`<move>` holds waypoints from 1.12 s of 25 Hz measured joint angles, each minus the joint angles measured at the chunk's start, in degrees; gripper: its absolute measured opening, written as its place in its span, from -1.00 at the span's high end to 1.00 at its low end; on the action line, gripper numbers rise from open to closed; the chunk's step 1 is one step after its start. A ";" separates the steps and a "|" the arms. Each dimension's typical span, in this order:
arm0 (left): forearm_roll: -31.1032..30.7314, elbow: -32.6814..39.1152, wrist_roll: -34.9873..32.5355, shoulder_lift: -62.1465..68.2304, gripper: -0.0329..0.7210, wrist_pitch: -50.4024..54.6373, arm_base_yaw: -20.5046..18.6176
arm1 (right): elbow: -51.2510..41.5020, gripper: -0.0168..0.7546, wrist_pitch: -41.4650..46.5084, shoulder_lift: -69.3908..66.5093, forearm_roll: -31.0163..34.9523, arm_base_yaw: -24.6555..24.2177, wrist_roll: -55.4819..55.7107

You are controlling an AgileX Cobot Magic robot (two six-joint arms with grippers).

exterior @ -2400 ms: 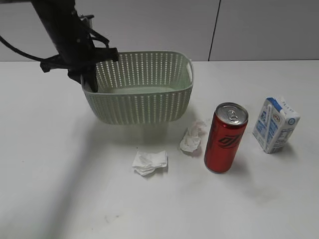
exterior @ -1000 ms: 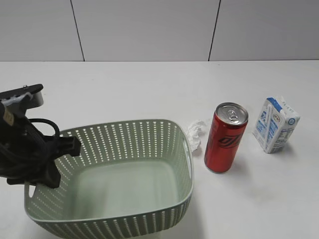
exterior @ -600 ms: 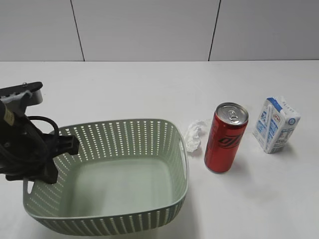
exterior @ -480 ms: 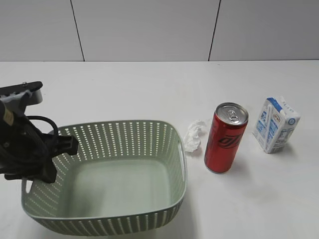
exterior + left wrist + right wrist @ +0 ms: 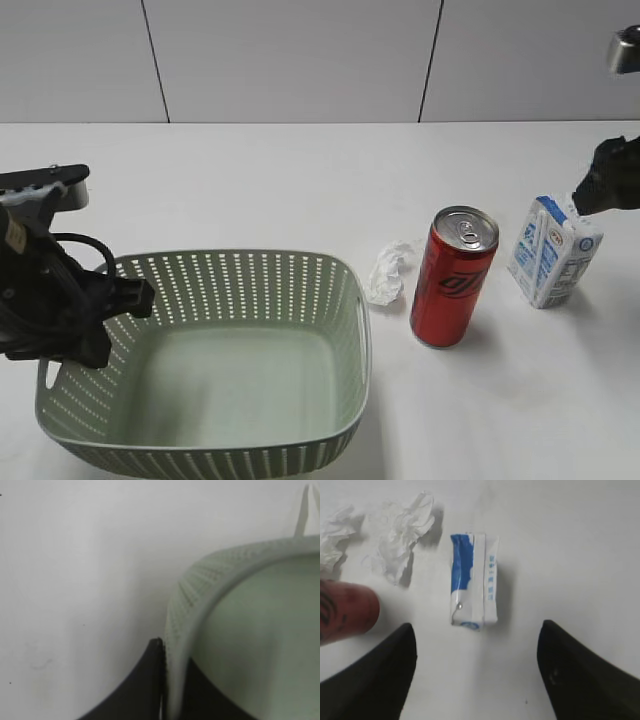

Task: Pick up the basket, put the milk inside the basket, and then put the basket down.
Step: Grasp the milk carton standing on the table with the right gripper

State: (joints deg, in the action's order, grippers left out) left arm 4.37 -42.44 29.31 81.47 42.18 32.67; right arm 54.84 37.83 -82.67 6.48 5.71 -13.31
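Note:
I should next move my right gripper down to the milk carton's upper part (image 5: 562, 233) (image 5: 474, 582), beside the red can, and close it across that part there.
The pale green basket (image 5: 240, 262) is at the front left, empty, and looks held off the table. My left gripper (image 5: 97, 322) is shut on its left wall; in the left wrist view the black fingers (image 5: 150, 680) pinch the basket's rim (image 5: 200, 592). The white and blue milk carton (image 5: 552, 250) stands upright at the right. My right gripper (image 5: 603, 188) hangs just above and behind it, open and empty. In the right wrist view the milk (image 5: 474, 582) lies between and ahead of the wide-spread gripper (image 5: 476, 627).
A tall red can (image 5: 452, 275) stands left of the milk, between it and the basket; it also shows in the right wrist view (image 5: 342, 611). A crumpled tissue (image 5: 385, 270) lies beside the can. The right wrist view shows two tissues (image 5: 400, 530).
The left gripper carried the basket from the back of the table to the front left, and it has kept drifting left and down. The right gripper has come into view above the milk.

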 joint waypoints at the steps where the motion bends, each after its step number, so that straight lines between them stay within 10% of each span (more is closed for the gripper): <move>1: 0.00 0.00 -0.06 0.00 0.90 0.06 0.00 | 0.49 -0.57 -1.08 -1.87 0.00 0.00 -0.16; 15: 0.00 0.00 -0.17 0.00 0.90 0.12 0.00 | 2.41 -0.75 -9.67 -18.33 0.11 0.00 -1.41; 28: 0.17 0.00 -0.29 0.00 0.90 0.12 0.00 | 2.66 0.13 -9.37 -19.82 2.63 0.07 -1.65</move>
State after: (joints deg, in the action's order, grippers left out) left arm 4.53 -42.44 29.02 81.47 42.30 32.67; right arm 57.49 28.46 -102.49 9.11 5.78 -14.95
